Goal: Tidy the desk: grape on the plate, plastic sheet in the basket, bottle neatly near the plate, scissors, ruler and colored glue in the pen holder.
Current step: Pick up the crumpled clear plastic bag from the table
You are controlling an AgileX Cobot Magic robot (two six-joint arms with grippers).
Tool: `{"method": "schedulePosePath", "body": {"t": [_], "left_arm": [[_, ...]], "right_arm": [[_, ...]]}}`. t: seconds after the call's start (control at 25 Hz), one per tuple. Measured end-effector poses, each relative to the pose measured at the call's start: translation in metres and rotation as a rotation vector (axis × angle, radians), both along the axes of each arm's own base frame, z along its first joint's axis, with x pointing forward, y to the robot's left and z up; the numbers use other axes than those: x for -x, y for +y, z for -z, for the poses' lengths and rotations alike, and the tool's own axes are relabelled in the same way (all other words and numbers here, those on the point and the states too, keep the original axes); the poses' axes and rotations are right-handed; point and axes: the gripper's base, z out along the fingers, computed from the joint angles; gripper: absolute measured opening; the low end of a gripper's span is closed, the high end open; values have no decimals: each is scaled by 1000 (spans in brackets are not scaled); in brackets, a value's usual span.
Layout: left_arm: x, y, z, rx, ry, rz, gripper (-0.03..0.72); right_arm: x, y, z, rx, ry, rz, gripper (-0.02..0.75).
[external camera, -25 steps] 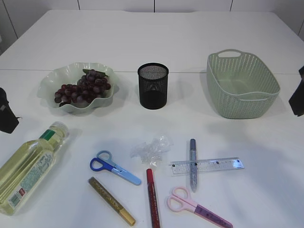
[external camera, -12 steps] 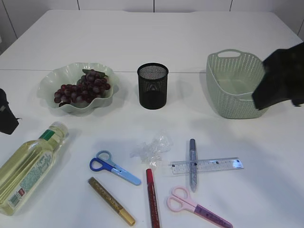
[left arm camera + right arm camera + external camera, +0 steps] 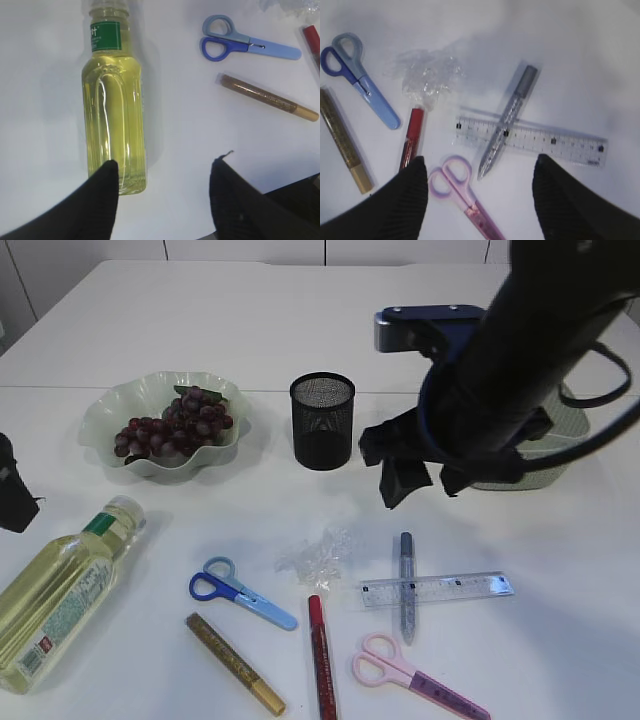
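The plastic sheet's crumpled middle (image 3: 324, 562) (image 3: 431, 79) is just beyond the end of the red glue stick. My right gripper goes there next and closes.
Grapes (image 3: 175, 425) lie on the green plate (image 3: 105, 410). The bottle (image 3: 60, 590) of yellow liquid lies on its side; my open left gripper (image 3: 165, 175) hovers by its base, one finger over it. The crumpled plastic sheet (image 3: 318, 553), blue scissors (image 3: 240, 595), pink scissors (image 3: 415, 675), clear ruler (image 3: 435, 588) and the silver (image 3: 406, 585), red (image 3: 321, 660) and gold (image 3: 235, 663) glue sticks lie at the front. My open, empty right gripper (image 3: 420, 475) hangs above them, over the pink scissors (image 3: 462, 195) and the ruler (image 3: 545, 140).
The black mesh pen holder (image 3: 322, 420) stands at mid-table, just left of my right arm. That arm covers most of the green basket (image 3: 530, 478) at the right. The left gripper (image 3: 15, 495) sits at the table's left edge.
My right arm has swung in from the right edge, across the basket, to above the middle of the table. The left arm has moved slightly toward the front; the objects have not moved.
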Motion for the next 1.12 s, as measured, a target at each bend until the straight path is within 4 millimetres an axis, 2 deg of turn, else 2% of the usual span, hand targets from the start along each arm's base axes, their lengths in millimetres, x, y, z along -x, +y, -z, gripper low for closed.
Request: {"method": "schedulePosePath", "body": {"t": [0.2,0.4,0.64,1.12], "left_arm": [[1,0,0,-3,10,1,424],[1,0,0,-3,12,1,424],[1,0,0,-3,12,1,424],[2,0,1,-6,22,2,424]], "right_arm": [[-41,23,25,26,6,-73,532],[-68,42,47,28,36,-169,587],[-78,52,70,37,104,-291,596],[-85,58,103,37,137,-336,597]]}}
